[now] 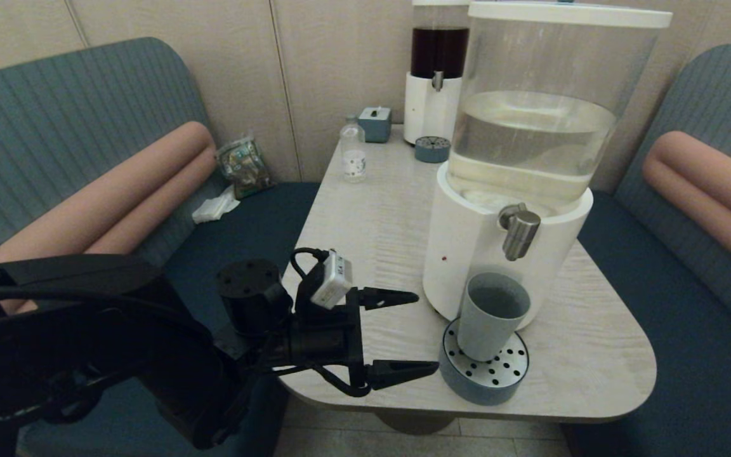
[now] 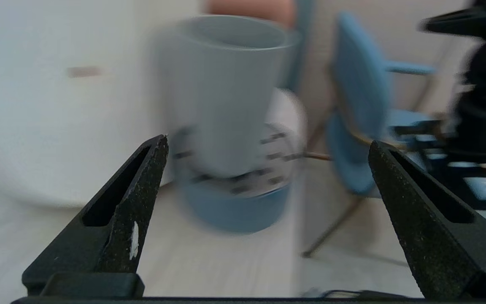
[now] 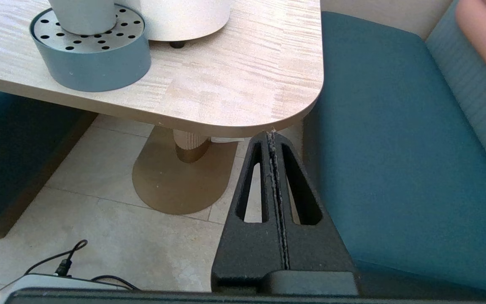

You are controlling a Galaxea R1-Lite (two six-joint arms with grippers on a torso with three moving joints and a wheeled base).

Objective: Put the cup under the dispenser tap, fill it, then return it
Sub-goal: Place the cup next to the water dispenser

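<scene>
I need to close my left gripper around the middle of the grey-green cup's body point(image 1: 488, 323) point(image 2: 231, 104), well below the cup's rim and above the blue-grey tray.
The grey-green cup point(image 1: 490, 315) stands upright on the round blue-grey tray point(image 1: 483, 381) with the perforated top, right below the brushed-steel dispenser tap point(image 1: 519, 231) of the big clear-tank dispenser point(image 1: 530, 127). My left gripper point(image 1: 424, 332) is open and empty, just left of the tray, a short gap from the cup. In the left wrist view the cup point(image 2: 222, 97) stands ahead of the left gripper point(image 2: 268, 145), nearer one finger. My right gripper point(image 3: 271, 136) is shut and empty, low beside the table's near right corner.
The pale wood table point(image 1: 378, 209) carries a small clear bottle point(image 1: 353, 152), a blue-grey box point(image 1: 375, 122), a second tray point(image 1: 432, 149) and a dark-liquid dispenser point(image 1: 436, 70) at the back. Teal benches point(image 1: 689, 355) flank the table; its edge point(image 3: 293, 114) is just beyond the right fingertips.
</scene>
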